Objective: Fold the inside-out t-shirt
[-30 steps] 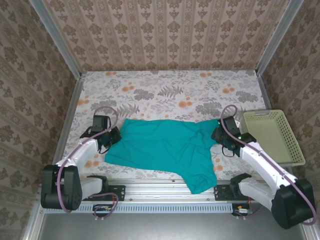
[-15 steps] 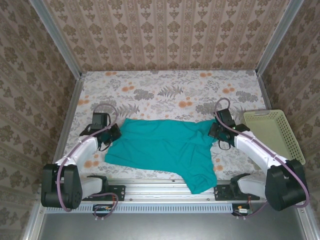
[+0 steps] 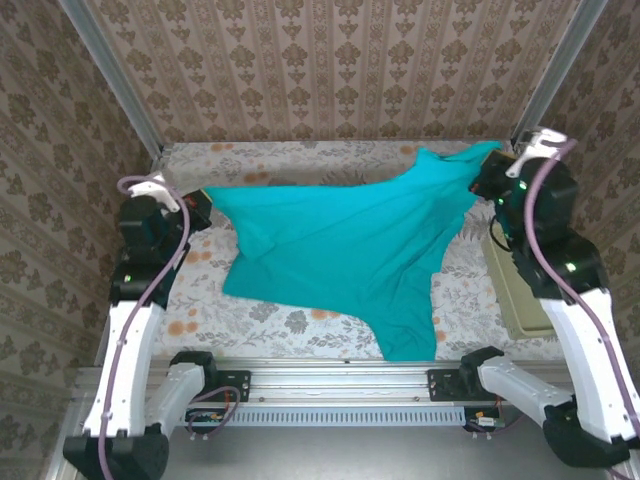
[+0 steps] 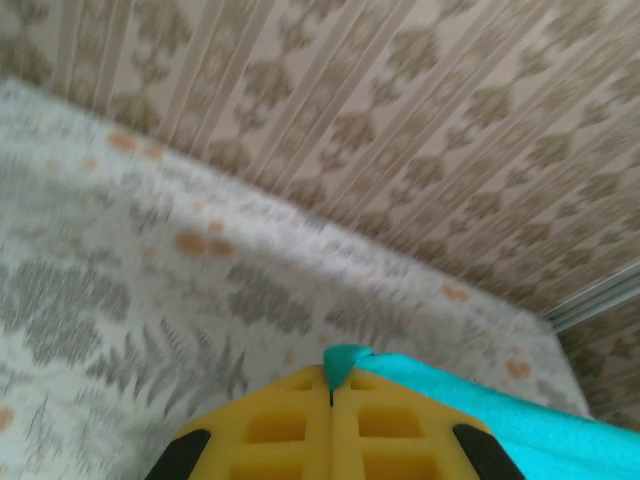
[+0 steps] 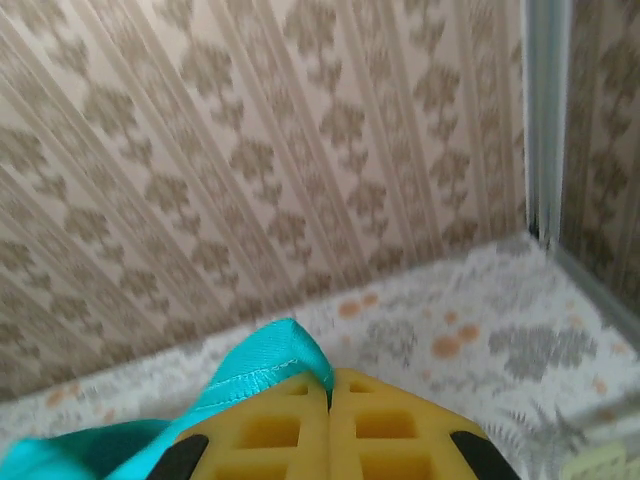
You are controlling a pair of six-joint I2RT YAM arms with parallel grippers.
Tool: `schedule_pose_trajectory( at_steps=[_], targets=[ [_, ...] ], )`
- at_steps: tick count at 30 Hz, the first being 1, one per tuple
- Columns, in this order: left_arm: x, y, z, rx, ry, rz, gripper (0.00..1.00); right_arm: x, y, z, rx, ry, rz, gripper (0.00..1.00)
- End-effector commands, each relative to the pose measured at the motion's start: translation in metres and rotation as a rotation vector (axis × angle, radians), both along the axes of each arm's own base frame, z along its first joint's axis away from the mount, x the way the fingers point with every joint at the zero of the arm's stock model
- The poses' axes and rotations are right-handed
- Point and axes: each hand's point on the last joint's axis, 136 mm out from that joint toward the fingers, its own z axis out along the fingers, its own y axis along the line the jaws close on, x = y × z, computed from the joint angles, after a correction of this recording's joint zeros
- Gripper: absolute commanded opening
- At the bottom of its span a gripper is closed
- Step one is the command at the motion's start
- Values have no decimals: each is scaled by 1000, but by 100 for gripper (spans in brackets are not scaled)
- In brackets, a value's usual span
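The robot's left gripper pinches just the tip of the t-shirt's corner, so it should lower the t-shirt and take a deeper fold (image 3: 234, 204) near the corner before stretching it.
The inside-out t-shirt (image 3: 345, 245), plain teal, hangs stretched in the air between both raised arms, and its lower part trails down toward the table's near edge. My left gripper (image 3: 200, 200) is shut on the shirt's left corner; a teal fold (image 4: 345, 362) pokes out between the yellow fingers (image 4: 270, 430) at my left gripper (image 4: 331, 392). High at the far right, my right gripper (image 3: 487, 160) is shut on the other corner. In the right wrist view a hemmed teal edge (image 5: 265, 368) leaves my right gripper (image 5: 329, 392) to the left.
A pale yellow basket (image 3: 525, 300) stands at the table's right edge, partly behind the right arm. The flowered tablecloth (image 3: 200, 310) covers the table. Patterned walls (image 3: 330, 70) close in the back and both sides.
Both arms rose from the table and moved back and outward, lifting the shirt and stretching it between them. The right gripper closed on the shirt's right corner.
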Motion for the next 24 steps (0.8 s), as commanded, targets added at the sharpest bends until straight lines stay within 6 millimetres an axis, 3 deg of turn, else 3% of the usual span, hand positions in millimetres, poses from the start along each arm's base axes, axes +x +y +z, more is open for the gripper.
schedule_pose_trajectory(
  at_steps=[1,3,6,10,12,14,16,21,24],
  targets=[
    [1,3,2,30,-49,1,0,-16,-17,1,-85,23,-63,0],
    [4,3,7,9,-45,-12,0,-19,-15,10,-92,-3,-42,0],
    [0,-9,34,-39,-94,-104,0,-25,-8,24,-92,-36,14,0],
    [-30,-24,78,-42,-233,-205,0,-45,-7,50,-80,-112,47,0],
    [-35,-17,74,-21,-219,-154,0,-54,-9,55,-76,-126,50,0],
    [-23,-13,44,-2,-102,-132,0,-53,-8,44,-70,-89,55,0],
    [-4,-15,-3,-9,81,-140,0,-46,-6,23,-61,-37,57,0],
    [40,-33,-141,-8,532,-201,0,-16,4,-69,-45,163,61,0],
    [63,-49,-183,44,616,-230,0,0,9,-123,-31,266,54,0]
  ],
)
